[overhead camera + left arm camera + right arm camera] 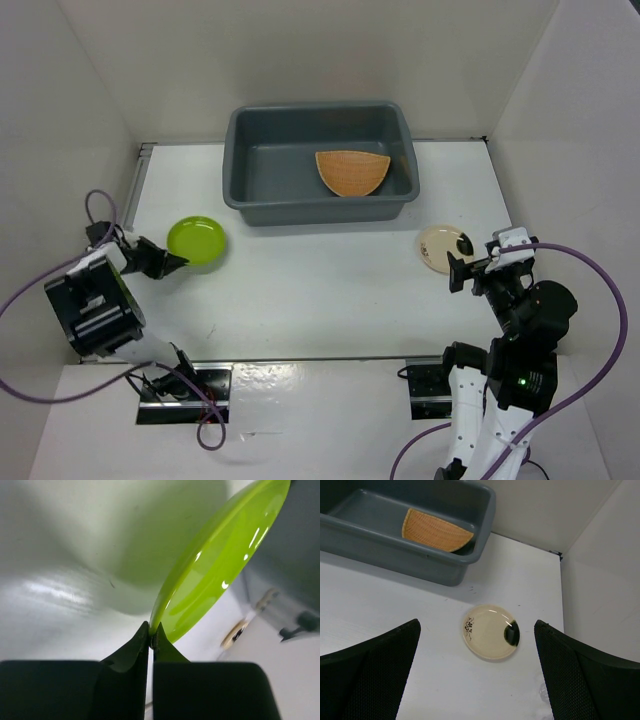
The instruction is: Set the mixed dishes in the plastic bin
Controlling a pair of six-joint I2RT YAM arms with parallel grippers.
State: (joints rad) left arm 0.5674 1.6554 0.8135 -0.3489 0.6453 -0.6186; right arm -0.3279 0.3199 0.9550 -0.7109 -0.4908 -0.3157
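Note:
The robot's left gripper will release the lime-green dish on the orange woven plate [346,174] inside the dark grey plastic bin.
The dark grey plastic bin [240,150] stands at the back centre with the orange woven plate [351,172] lying inside it; both show in the right wrist view, bin [435,565] and orange plate [435,531]. The lime-green dish [197,240] is at the left. My left gripper [172,262] is shut on its near rim; in the left wrist view the gripper [151,640] pinches the tilted green dish [210,575]. The cream plate with dark marks [440,246] lies on the table at the right. My right gripper [458,273] is open above and just in front of it [491,631]. A clear glass-like object is in view at the lower right of the right wrist view.
White walls enclose the table on the left, back and right. Cables loop beside both arm bases. Black mounting plates [185,395] sit at the near edge.

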